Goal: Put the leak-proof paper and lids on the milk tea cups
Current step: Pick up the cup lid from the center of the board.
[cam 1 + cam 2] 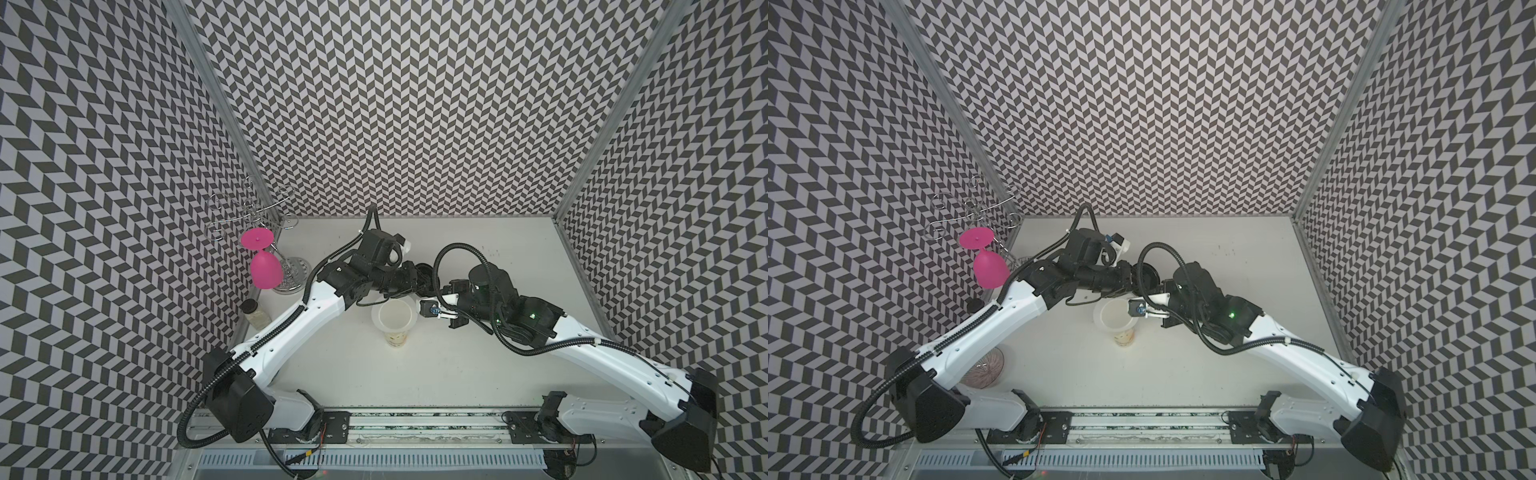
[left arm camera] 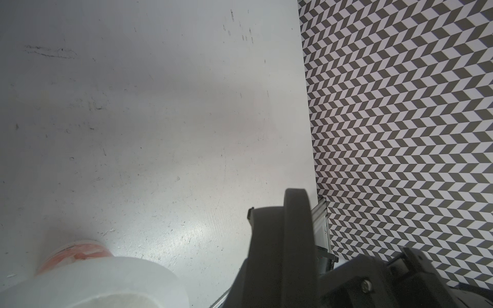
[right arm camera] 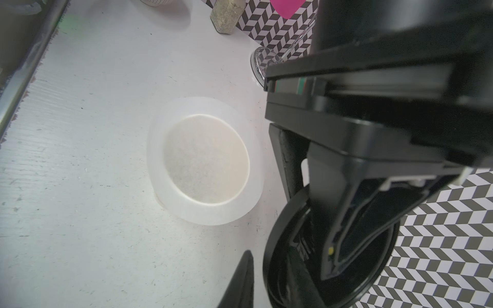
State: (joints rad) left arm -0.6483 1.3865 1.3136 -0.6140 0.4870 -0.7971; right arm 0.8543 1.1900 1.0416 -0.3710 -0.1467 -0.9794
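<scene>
My right gripper should hold the lid, because my left gripper pinches one side of it, while my left gripper backs away and takes it across the rim (image 3: 270, 256).
The milk tea cup (image 1: 397, 336) (image 1: 1124, 336) stands upright mid-table, brownish print low on its side. The leak-proof paper (image 1: 376, 321) (image 3: 160, 149), a round translucent white sheet, lies flat on its rim and overhangs all round. Just behind the cup, a round black lid (image 1: 424, 269) (image 3: 373, 266) hangs on edge in the air. My left gripper (image 1: 417, 279) is shut on the lid, one finger on each face. My right gripper (image 3: 269, 288) straddles the lid's rim. A thin gap shows beside its outer finger (image 3: 241, 280); the other finger is lost in the dark.
A pink goblet (image 1: 264, 266) hangs upside down from a wire rack (image 1: 249, 216) at the back left, the rack's foot (image 1: 293, 274) on the table. A small black-capped jar (image 1: 253, 313) stands by the left wall. Chevron walls close three sides.
</scene>
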